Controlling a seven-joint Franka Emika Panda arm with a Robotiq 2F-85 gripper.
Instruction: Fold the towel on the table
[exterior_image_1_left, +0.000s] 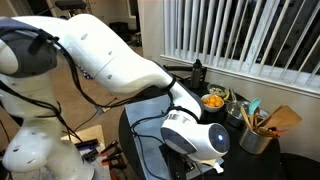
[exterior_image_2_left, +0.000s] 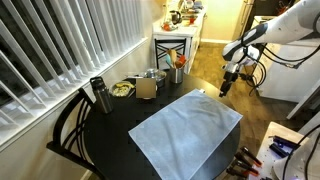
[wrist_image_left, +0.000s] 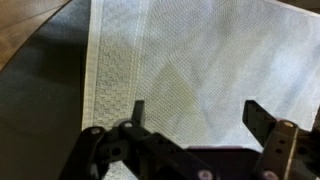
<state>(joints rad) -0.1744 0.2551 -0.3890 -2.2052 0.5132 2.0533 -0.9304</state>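
My gripper is going to close on the towel's hemmed edge (exterior_image_1_left: 190, 174) (wrist_image_left: 88, 126) beside the bare black table, on the side of the towel away from the dark bottle.
The pale grey-blue towel (exterior_image_2_left: 185, 130) lies flat and unfolded on the round black table (exterior_image_2_left: 110, 125). In the wrist view the towel (wrist_image_left: 200, 60) fills most of the picture, with the table (wrist_image_left: 45, 100) showing at the left. My gripper (wrist_image_left: 195, 112) is open and empty, its two fingers spread above the towel. In an exterior view the gripper (exterior_image_2_left: 227, 87) hangs above the towel's far corner, apart from it. In the other exterior view the arm (exterior_image_1_left: 120, 60) hides the gripper and part of the towel.
At the table's back edge stand a dark bottle (exterior_image_2_left: 98, 95), a bowl of yellow food (exterior_image_2_left: 122, 89), a white bowl of small oranges (exterior_image_2_left: 146, 87) and a pot with utensils (exterior_image_2_left: 178, 72). A chair (exterior_image_2_left: 72, 120) stands by the table. Window blinds (exterior_image_2_left: 70, 40) run along the wall.
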